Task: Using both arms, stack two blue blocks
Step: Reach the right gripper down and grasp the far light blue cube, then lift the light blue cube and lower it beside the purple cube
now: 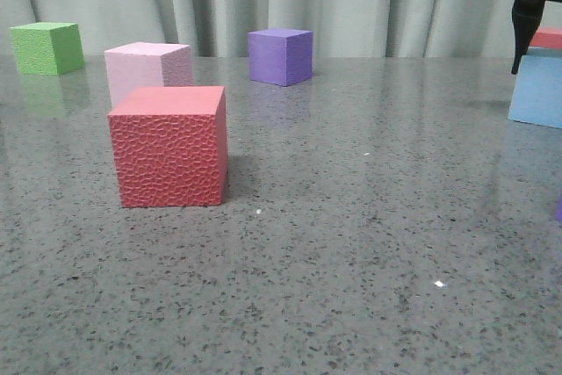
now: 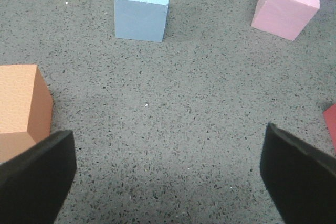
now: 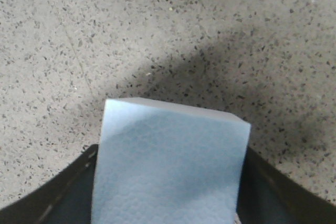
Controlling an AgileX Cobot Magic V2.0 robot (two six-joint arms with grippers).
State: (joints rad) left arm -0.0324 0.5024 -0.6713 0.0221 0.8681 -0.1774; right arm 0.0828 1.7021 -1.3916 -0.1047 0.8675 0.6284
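Next, my right gripper lets go of the blue block on the bare table (image 1: 323, 118) in front of the purple cube.
One blue block (image 3: 168, 166) fills the gap between the black fingers of my right gripper (image 3: 168, 205), which is shut on it. The front view has this block (image 1: 537, 90) at the far right edge, under the dark right gripper (image 1: 524, 28). A second blue block (image 2: 142, 6) stands free on the speckled table, ahead of my left gripper (image 2: 168, 174). That gripper is open with only bare table between its fingers. The left gripper does not appear in the front view.
An orange cube (image 2: 21, 103) sits close beside one left finger, and a pink cube (image 2: 286, 4) lies further off. In the front view are a red cube (image 1: 169, 147), pink cube (image 1: 147, 69), purple cube (image 1: 281, 55) and green cube (image 1: 46, 47). Curtain behind.
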